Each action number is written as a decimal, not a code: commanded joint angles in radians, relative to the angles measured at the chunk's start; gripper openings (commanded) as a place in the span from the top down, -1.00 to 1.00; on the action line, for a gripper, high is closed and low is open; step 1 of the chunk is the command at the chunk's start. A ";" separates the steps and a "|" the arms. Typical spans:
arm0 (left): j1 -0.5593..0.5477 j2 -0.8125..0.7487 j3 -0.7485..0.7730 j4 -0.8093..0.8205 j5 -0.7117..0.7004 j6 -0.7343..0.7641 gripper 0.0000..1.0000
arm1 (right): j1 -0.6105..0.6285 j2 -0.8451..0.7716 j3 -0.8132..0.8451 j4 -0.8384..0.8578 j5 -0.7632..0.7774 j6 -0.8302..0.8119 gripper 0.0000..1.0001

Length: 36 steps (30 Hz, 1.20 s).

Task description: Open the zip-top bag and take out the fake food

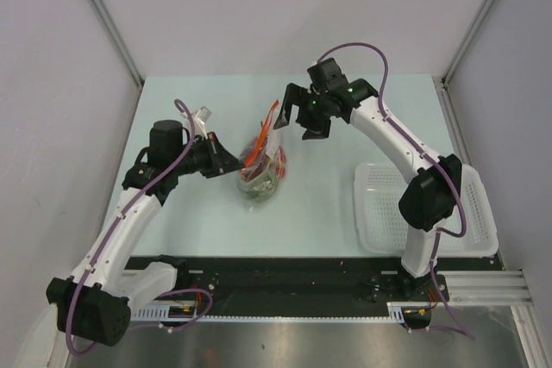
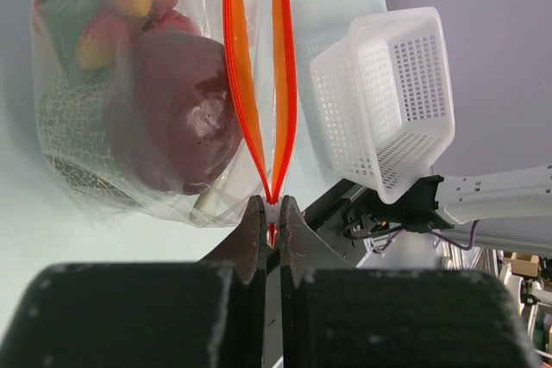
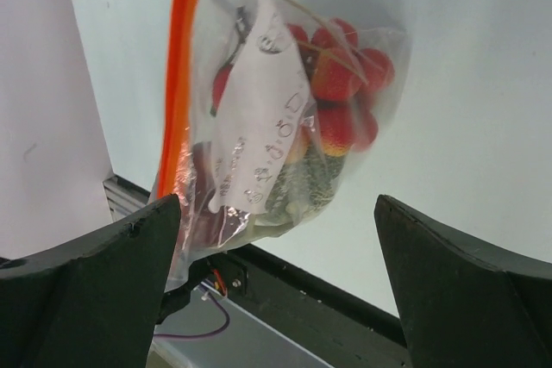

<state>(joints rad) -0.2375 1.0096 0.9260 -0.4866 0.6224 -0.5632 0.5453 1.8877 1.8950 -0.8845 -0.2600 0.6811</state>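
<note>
The zip strip's halves are pinched together at the strip's near end by my left gripper, so my right gripper needs to grip one half's middle (image 1: pixel 265 134) and my left gripper the other.
The zip-top bag (image 1: pixel 261 168) rests on the pale table, its red-orange zip strip (image 1: pixel 269 127) rising toward the back. My left gripper (image 1: pixel 233 165) is shut on the strip's near end (image 2: pixel 272 213), where the two strip halves (image 2: pixel 259 84) spread apart above my fingertips. Inside the bag lies the fake food: a dark red apple (image 2: pixel 181 114), red-and-yellow bits (image 2: pixel 112 6) and a netted pale-green vegetable (image 2: pixel 65 131). My right gripper (image 1: pixel 298 120) hangs open by the bag's upper end, holding nothing. In the right wrist view its fingers (image 3: pixel 103 286) stand wide apart, with the bag (image 3: pixel 285 118) beyond them.
A white mesh basket (image 1: pixel 470 213) sits at the table's right front, beside the right arm's base. It also shows in the left wrist view as the basket (image 2: pixel 388 101). Grey walls close the table on the left, back and right.
</note>
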 commanded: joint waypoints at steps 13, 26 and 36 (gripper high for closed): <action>-0.006 -0.014 0.005 -0.038 0.000 0.080 1.00 | 0.084 -0.029 -0.019 0.159 -0.030 0.071 -0.86; -0.008 -0.034 0.007 -0.001 0.068 0.095 1.00 | 0.113 0.047 -0.019 0.193 -0.044 0.086 -0.12; -0.008 0.084 0.134 0.072 0.017 0.068 -0.28 | 0.111 -0.022 -0.062 0.165 -0.074 0.006 1.00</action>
<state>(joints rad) -0.2401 1.0176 0.9390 -0.4999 0.6579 -0.4896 0.6590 1.9305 1.8416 -0.7277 -0.3012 0.7364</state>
